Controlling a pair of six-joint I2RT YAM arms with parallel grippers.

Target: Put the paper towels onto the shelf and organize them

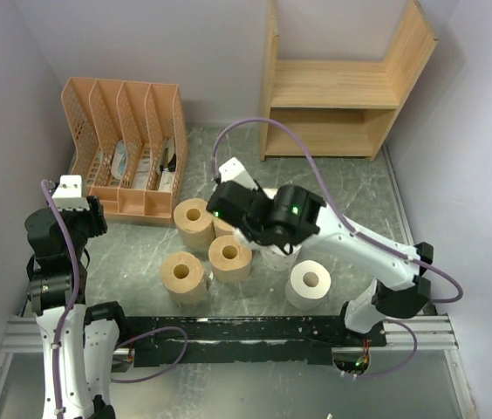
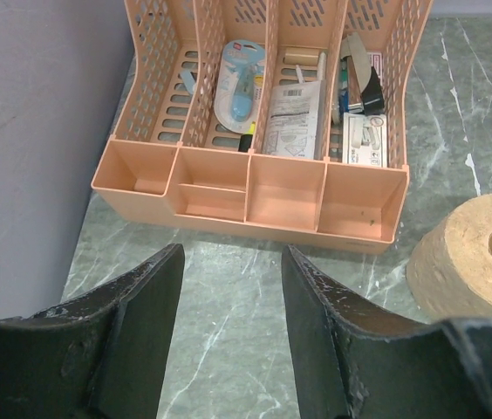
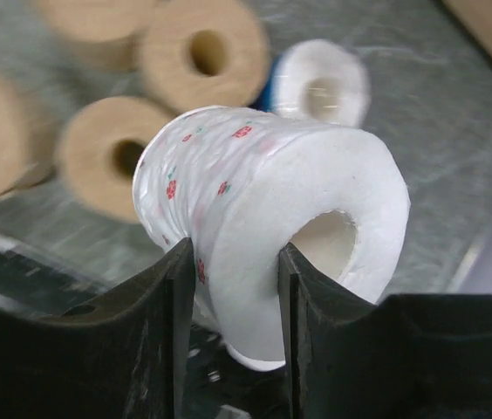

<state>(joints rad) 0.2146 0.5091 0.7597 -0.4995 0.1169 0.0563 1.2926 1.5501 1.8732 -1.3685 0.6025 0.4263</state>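
Note:
My right gripper is going to release the white roll on the wooden shelf's lower level [image 1: 362, 131], next to the panel farthest from the organizer.
My right gripper [image 3: 233, 262] is shut on a white paper towel roll [image 3: 263, 175] with small red marks, squeezing its side and holding it above the table. Behind it lie four tan rolls [image 3: 198, 57] and a white roll with blue marking [image 3: 320, 83]. From above, the right arm [image 1: 290, 214] reaches over the rolls: tan ones [image 1: 194, 218], [image 1: 183, 273], [image 1: 230, 255] and a white one [image 1: 309, 281]. The wooden shelf [image 1: 342, 87] stands at the far right, both tiers bare. My left gripper [image 2: 228, 288] is open and empty, with a tan roll [image 2: 481, 257] to its right.
An orange-pink four-slot file organizer [image 1: 128, 148] with stationery stands at the far left, right in front of my left gripper [image 1: 71, 196]. Another white roll [image 1: 276, 256] shows partly under the right arm. Walls close in on both sides.

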